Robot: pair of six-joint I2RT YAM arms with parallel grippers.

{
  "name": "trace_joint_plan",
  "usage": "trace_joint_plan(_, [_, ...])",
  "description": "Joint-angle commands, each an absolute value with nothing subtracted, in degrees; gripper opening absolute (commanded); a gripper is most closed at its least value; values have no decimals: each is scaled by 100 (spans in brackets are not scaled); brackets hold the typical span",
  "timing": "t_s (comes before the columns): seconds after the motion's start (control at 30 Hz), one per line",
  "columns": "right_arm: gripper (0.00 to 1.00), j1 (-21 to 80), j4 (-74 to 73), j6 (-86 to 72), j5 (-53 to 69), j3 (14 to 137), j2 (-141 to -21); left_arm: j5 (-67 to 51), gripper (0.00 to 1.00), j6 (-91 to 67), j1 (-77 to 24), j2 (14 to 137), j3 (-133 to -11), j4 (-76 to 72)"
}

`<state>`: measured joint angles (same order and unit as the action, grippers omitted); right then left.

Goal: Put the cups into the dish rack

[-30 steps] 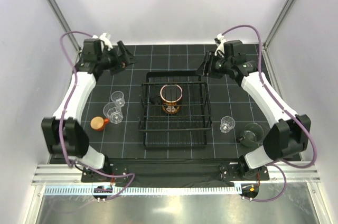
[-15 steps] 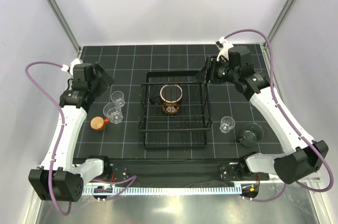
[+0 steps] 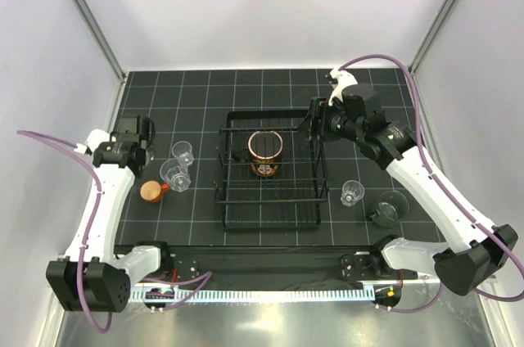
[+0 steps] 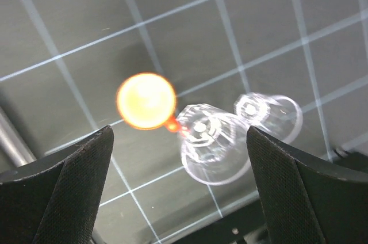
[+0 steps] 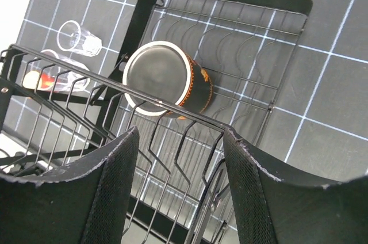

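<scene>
Next, my left gripper goes to the orange cup's rim [image 3: 142,190] [image 4: 126,82], on its outward side. It should close there.
The black wire dish rack [image 3: 270,214] stands mid-table with the large dark mug [image 3: 265,153], cream at the rim, in its far half. Left of the rack are two clear cups [image 3: 182,151] [image 3: 174,173] and the small orange cup [image 3: 151,191]. Right of it stand another clear cup [image 3: 352,192] and the grey-green cup [image 3: 390,206]. My left gripper [image 3: 137,137] hangs open above the mat just left of those cups; its wrist view shows the orange cup [image 4: 146,100] and a clear cup [image 4: 210,143] below the gripper [image 4: 184,198]. My right gripper [image 3: 314,123] is open and empty over the rack's far right corner, looking down at the mug [image 5: 167,80].
The black gridded mat [image 3: 205,85] ends at white walls on three sides, with slanted frame posts [image 3: 86,15] at the back corners. The rack's top wire rim [image 5: 190,118] crosses the right wrist view just beyond the right gripper [image 5: 181,189].
My left arm has swung from the far left corner back toward the near left, beside the cups. The right gripper has shifted toward the rack's far right corner and stayed about as open as before.
</scene>
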<state>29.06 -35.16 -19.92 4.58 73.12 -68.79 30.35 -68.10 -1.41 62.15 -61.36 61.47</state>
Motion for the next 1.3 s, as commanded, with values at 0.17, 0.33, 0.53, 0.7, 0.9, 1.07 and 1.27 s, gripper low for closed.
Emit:
trace_joint_plan(0.17, [63, 3146, -3806, -2074, -676, 7260, -6645, 3437, 93, -8332, -53, 6565, -6188, 6961])
trace_joint_plan(0.33, [63, 3146, -3911, -2022, -1028, 7365, -6574, 3138, 87, -8516, 209, 6653, -5951, 6645])
trace_joint_plan(0.53, [64, 3147, -3955, -1925, -1362, 7427, -6504, 2655, 85, -8833, 562, 6820, -5731, 6399])
trace_joint_plan(0.7, [64, 3155, -4025, -1916, -1617, 7488, -6530, 2032, 80, -8842, 966, 6987, -5222, 5802])
trace_joint_plan(0.9, [65, 3146, -4061, -1899, -1687, 7532, -6565, 1854, 75, -8929, 1116, 7303, -5063, 5537])
trace_joint_plan(1.07, [65, 3146, -4069, -1890, -1723, 7567, -6583, 1583, 73, -9070, 1230, 7725, -5019, 5380])
trace_joint_plan(1.27, [65, 3138, -4052, -1854, -1837, 7567, -6601, 1547, 70, -9132, 1222, 7963, -5089, 5353])
